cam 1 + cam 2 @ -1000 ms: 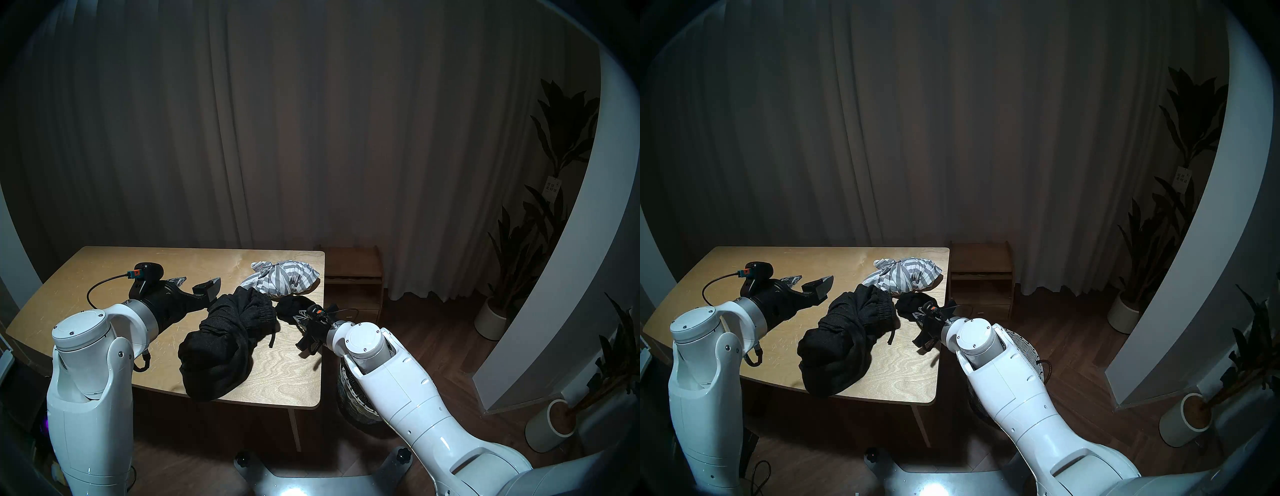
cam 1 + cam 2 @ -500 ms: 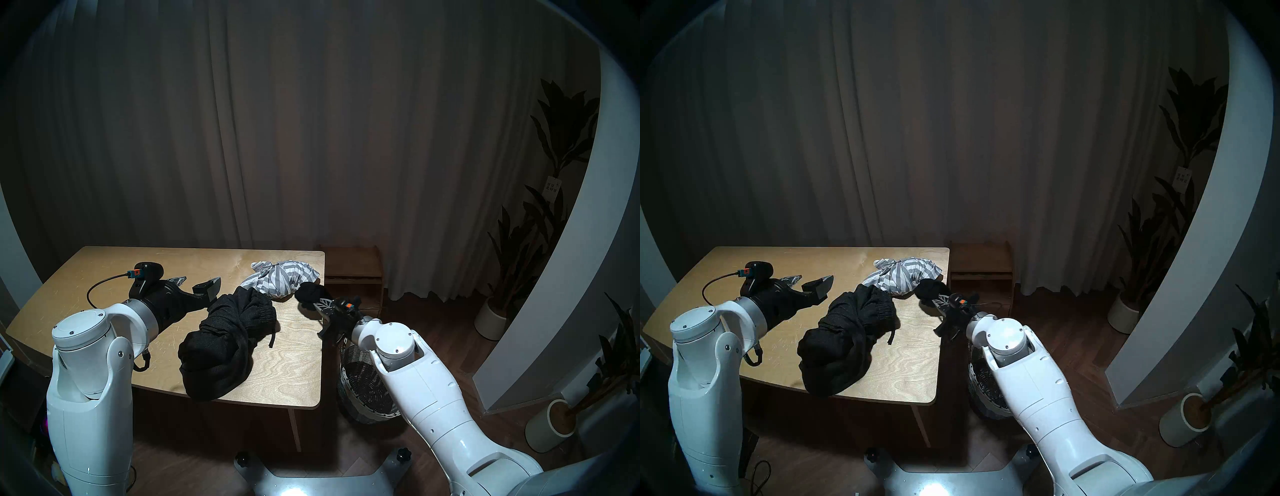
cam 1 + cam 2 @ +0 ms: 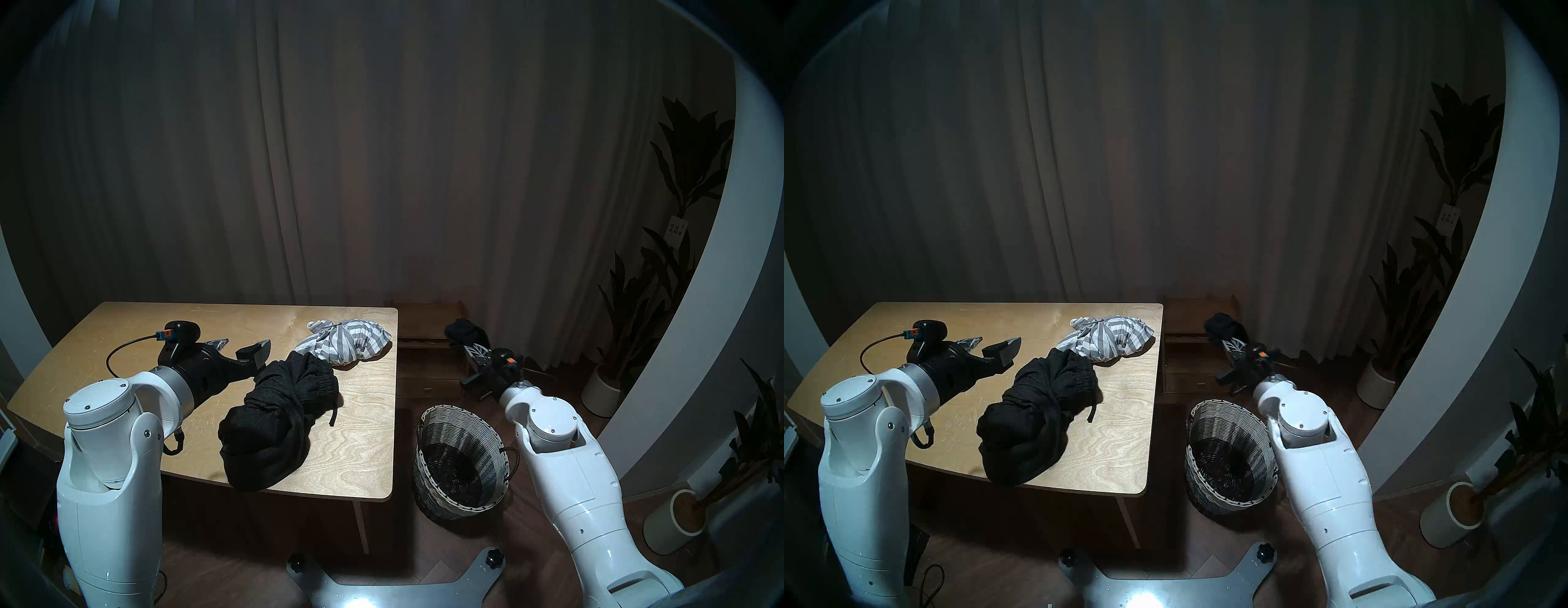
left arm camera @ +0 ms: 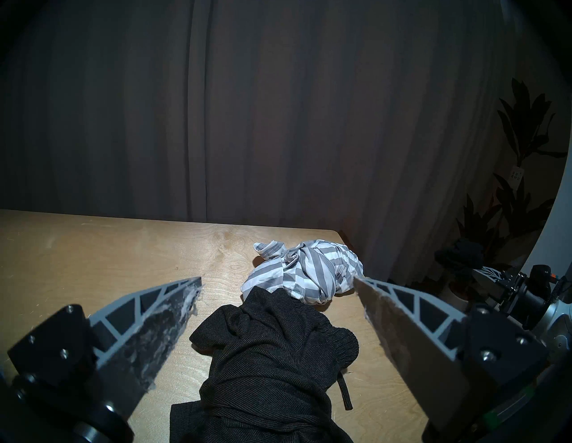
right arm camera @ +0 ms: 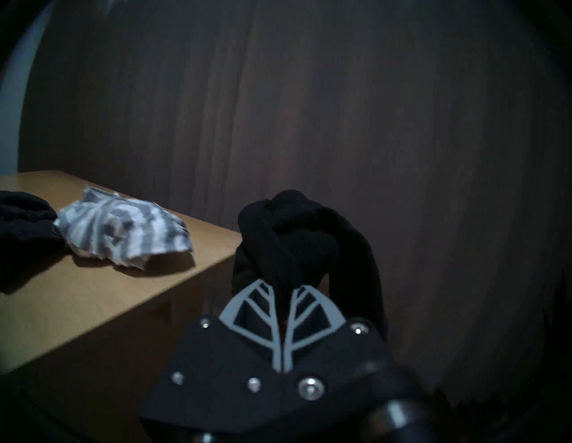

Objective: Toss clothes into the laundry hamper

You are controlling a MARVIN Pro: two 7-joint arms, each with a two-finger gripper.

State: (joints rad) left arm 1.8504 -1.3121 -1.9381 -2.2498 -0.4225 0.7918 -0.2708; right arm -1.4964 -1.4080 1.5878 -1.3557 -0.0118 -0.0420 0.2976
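Note:
Next, my right gripper drops the small black garment, now held above and beyond the hamper, into the dark bottom of the woven laundry hamper (image 3: pixel 455 477).
My right gripper (image 3: pixel 470 349) is shut on the small black garment (image 3: pixel 463 330), held in the air past the table's right edge, above and beyond the woven laundry hamper (image 3: pixel 462 429) on the floor. In the right wrist view the small black garment (image 5: pixel 297 235) bulges over my closed right gripper (image 5: pixel 282 289). The big black knit garment (image 3: pixel 275 420) lies mid-table, the grey-and-white striped one (image 3: pixel 348 342) at the far right corner. My left gripper (image 3: pixel 239 346) hovers open over the table, left of the knit garment (image 4: pixel 266 355), nothing between its fingers (image 4: pixel 161 318).
A brown wooden shelf unit (image 3: pixel 428 339) stands behind the hamper, right of the wooden table (image 3: pixel 348 463). Potted plants (image 3: pixel 628 322) and a white pot (image 3: pixel 674 526) line the right side by a white wall. Dark curtains hang behind.
My right gripper closed on the small black garment, lifted it off the table and swung it right, past the table edge beyond the hamper, which is now uncovered. Left arm unmoved.

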